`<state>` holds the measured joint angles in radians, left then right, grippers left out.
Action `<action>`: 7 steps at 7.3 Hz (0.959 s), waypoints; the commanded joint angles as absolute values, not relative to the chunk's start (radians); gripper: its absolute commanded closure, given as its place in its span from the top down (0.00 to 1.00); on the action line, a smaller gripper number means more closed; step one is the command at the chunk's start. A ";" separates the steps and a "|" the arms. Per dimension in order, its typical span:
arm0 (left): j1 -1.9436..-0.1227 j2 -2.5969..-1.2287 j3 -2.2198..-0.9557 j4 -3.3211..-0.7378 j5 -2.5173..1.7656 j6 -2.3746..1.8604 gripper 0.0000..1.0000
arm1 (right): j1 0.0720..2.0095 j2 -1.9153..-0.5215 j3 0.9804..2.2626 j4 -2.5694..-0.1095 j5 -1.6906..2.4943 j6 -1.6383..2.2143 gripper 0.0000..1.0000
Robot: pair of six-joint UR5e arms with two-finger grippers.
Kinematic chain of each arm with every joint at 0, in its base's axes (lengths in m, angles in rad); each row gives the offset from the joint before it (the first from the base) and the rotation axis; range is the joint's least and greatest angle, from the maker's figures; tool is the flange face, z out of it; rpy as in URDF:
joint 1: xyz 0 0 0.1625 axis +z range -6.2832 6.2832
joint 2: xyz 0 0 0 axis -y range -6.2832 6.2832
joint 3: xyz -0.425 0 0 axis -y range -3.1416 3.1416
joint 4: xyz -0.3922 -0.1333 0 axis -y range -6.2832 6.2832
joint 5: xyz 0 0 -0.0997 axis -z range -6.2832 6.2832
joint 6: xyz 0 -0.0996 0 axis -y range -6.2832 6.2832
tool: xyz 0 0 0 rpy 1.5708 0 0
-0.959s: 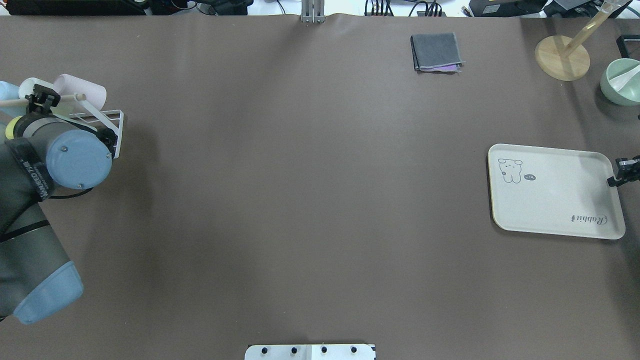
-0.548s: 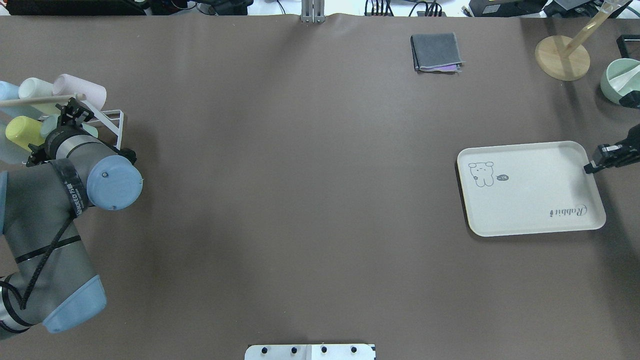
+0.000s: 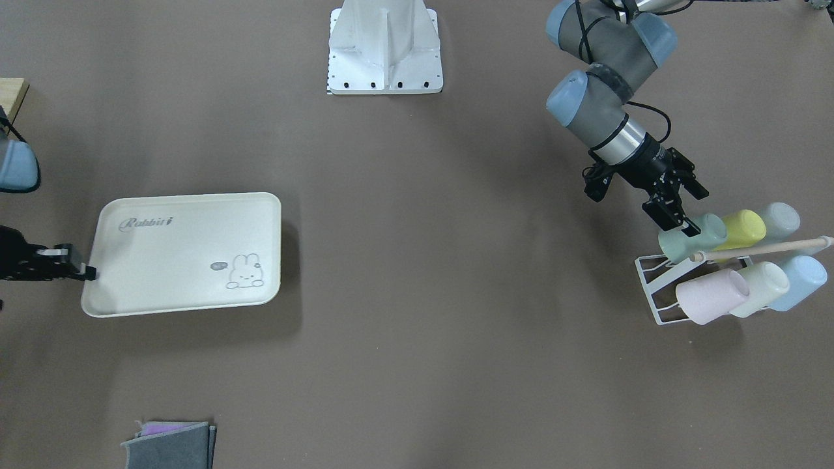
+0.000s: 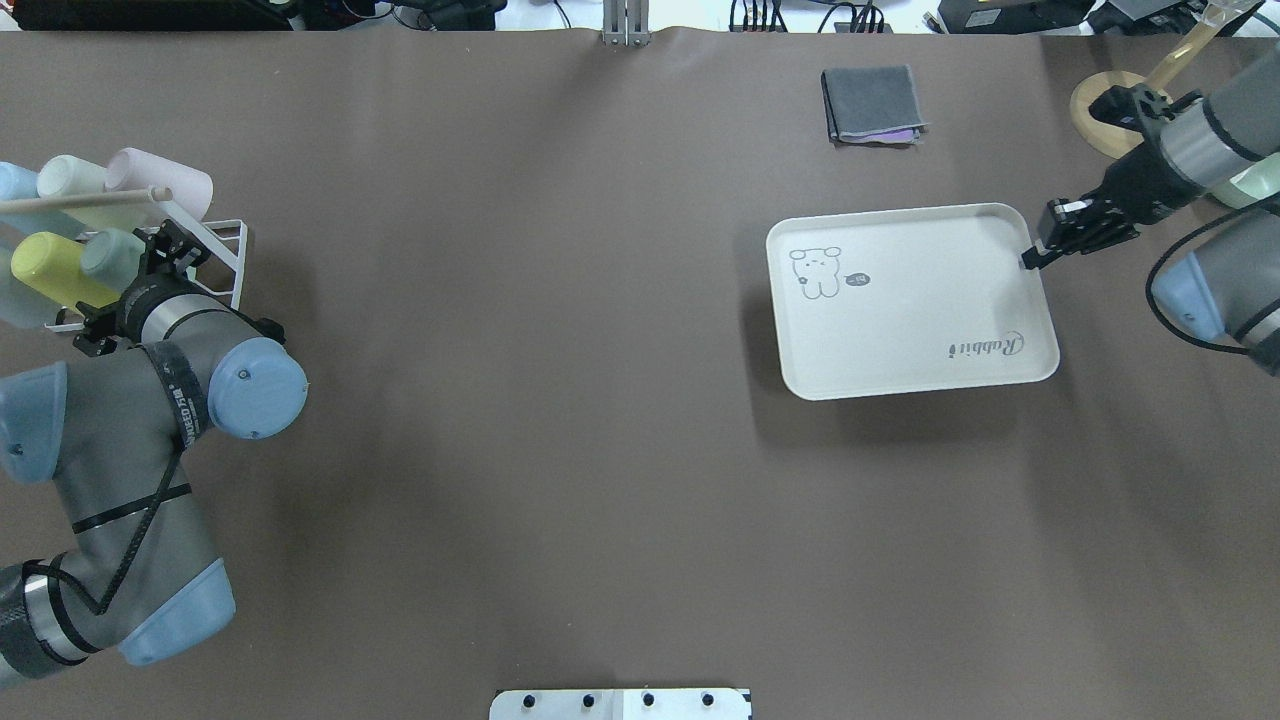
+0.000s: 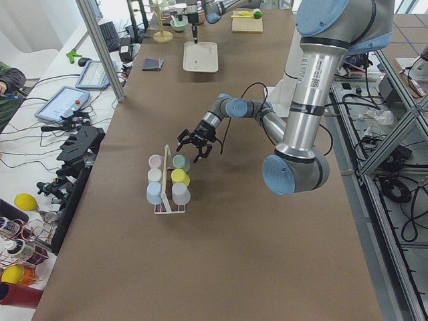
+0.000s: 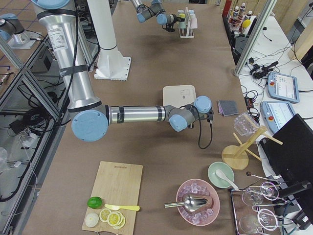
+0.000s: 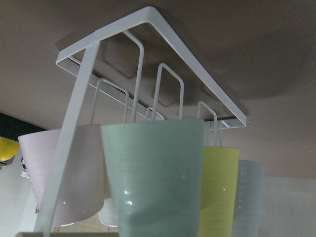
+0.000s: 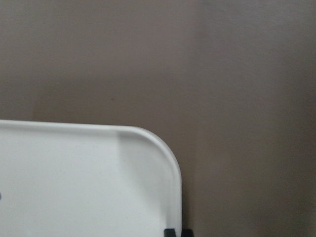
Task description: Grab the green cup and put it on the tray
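Next, my right gripper releases the cream tray on the bare middle of the table [image 3: 410, 227] near the white mount.
The green cup [image 3: 690, 238] stands upside down on a peg in the near row of a white wire rack [image 3: 651, 293], at the end nearest my left arm. My left gripper [image 3: 687, 207] is open, its fingers just in front of that cup's base. Up close in the left wrist view, the green cup [image 7: 158, 182] fills the lower middle and no finger touches it. The cream tray [image 4: 900, 330] is held up off the table at the right. My right gripper [image 4: 1035, 258] is shut on the rim at its far right corner, and the right wrist view shows that tray [image 8: 74, 187] corner.
The rack also holds a yellow cup [image 3: 739, 229], a pink cup [image 3: 707, 296] and several pale ones under a wooden rod. A folded grey cloth [image 4: 872, 103] lies far behind the tray. A wooden stand base [image 4: 1095, 100] and a mint bowl [image 4: 1265, 180] sit behind my right arm.
My right gripper has lifted the tray leftward and a little farther from the robot. My left arm has lowered its gripper to the green cup's base.
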<state>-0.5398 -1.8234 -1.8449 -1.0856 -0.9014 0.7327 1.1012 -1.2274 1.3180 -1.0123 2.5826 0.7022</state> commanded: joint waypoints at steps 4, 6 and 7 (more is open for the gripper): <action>-0.537 -1.829 -1.741 -1.192 -0.851 0.735 0.97 | 0.847 -1.020 1.312 -1.008 2.427 1.081 0.00; -0.535 -1.829 -1.723 -1.209 -0.848 0.733 0.97 | 0.776 -0.973 1.312 -1.008 2.355 1.170 0.00; -0.535 -1.830 -1.721 -1.213 -0.838 0.733 0.97 | 0.758 -0.965 1.309 -1.006 2.330 1.193 0.00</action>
<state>-0.5357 -1.8290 -1.7269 -1.2057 -0.8462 0.7337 0.7865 -0.9829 1.3111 -1.0072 2.3634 1.1563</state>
